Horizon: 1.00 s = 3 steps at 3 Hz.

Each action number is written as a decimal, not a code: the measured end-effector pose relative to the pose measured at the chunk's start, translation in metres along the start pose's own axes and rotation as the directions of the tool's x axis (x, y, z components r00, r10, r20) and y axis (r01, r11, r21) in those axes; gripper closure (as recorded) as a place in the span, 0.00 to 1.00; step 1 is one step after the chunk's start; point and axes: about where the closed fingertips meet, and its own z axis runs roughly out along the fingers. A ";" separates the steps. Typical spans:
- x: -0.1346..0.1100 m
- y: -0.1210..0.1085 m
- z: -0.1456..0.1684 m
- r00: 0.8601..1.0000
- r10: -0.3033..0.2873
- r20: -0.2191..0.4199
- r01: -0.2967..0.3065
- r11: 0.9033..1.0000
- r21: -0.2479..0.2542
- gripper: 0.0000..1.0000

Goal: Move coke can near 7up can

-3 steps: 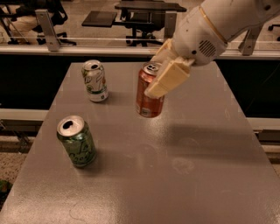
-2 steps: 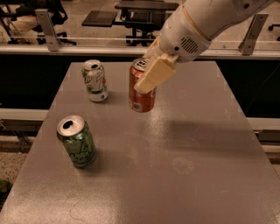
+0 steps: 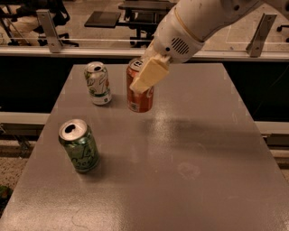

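Next, my gripper lets go of the coke can on the grey table (image 3: 132,103) close beside the 7up can, toward the back middle.
The coke can (image 3: 141,98), red-orange with a silver top, is held upright above the grey table (image 3: 194,149) toward the back middle. My gripper (image 3: 145,77) reaches down from the upper right and is shut on the coke can near its top; one cream finger (image 3: 150,75) covers the front of the can. The 7up can (image 3: 98,84), mostly white with green and red marks, stands upright a short way to the left of the coke can, apart from it.
An all-green can (image 3: 80,145) with pale script stands near the table's front left. Behind the table runs a rail with metal posts (image 3: 48,30), and chairs and desks (image 3: 135,9) beyond it. The table's edges are close at the left and back.
My gripper has carried the coke can leftward across the table, from the middle toward the 7up can. The two green-marked cans have not moved.
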 end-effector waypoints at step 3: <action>-0.006 -0.036 0.038 1.000 -0.006 -0.023 0.006 1.000 0.030 1.00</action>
